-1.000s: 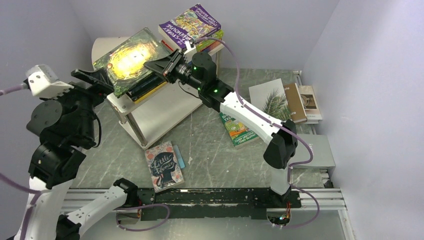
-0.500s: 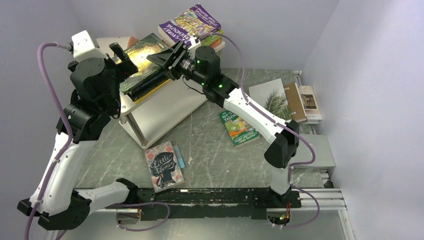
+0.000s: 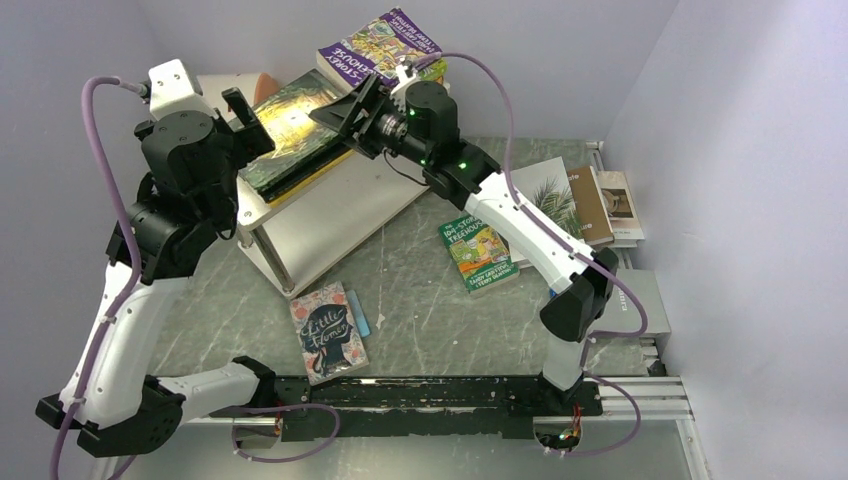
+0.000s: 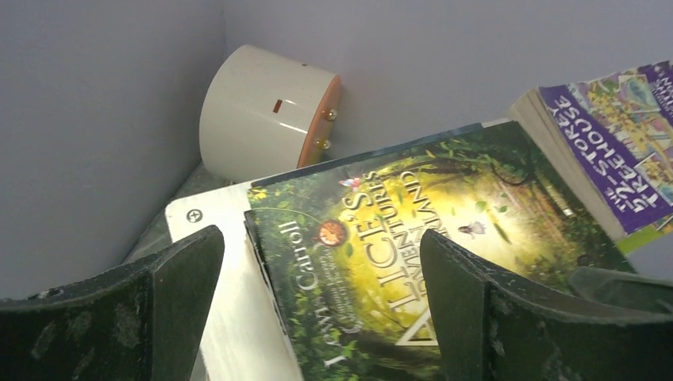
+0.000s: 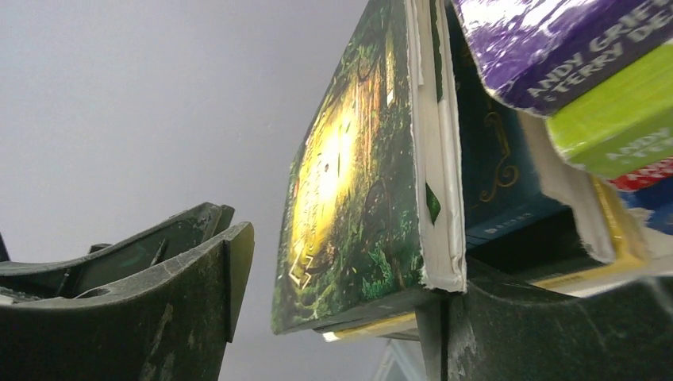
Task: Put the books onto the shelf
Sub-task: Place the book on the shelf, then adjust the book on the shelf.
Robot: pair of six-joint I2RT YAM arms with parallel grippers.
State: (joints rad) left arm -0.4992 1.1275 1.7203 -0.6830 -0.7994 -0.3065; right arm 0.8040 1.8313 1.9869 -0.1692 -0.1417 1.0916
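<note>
The Alice book tilts above the stack with its corner on an open finger, so the robot's right gripper needs to lower that finger and draw it out from under the corner (image 5: 439, 266), leaving the book on the stack.
A green-gold Alice book (image 3: 290, 128) lies tilted on a stack of books on the white shelf (image 3: 320, 225). My left gripper (image 3: 250, 122) hovers open over the book's left end; the cover (image 4: 413, 230) shows between its spread fingers (image 4: 171, 305), which do not touch it. My right gripper (image 3: 345, 112) is open at the book's right end. There the book (image 5: 349, 198) leans on one finger (image 5: 540, 325), with a gap to the other. A purple Treehouse book (image 3: 380, 45) tops the stack behind. On the table lie a green Treehouse book (image 3: 478, 252) and Little Women (image 3: 328, 330).
A white cylinder with a peach end (image 4: 262, 119) lies behind the shelf at the back wall. A white palm-leaf book (image 3: 540, 198), a brown one (image 3: 590, 205) and a grey one (image 3: 622, 205) lie at the right. A small blue bar (image 3: 361, 322) sits beside Little Women.
The right gripper has opened and let go of the green-gold book, which has dropped flatter onto the stack. The left arm has swung right and slightly down, its gripper over the book's left end.
</note>
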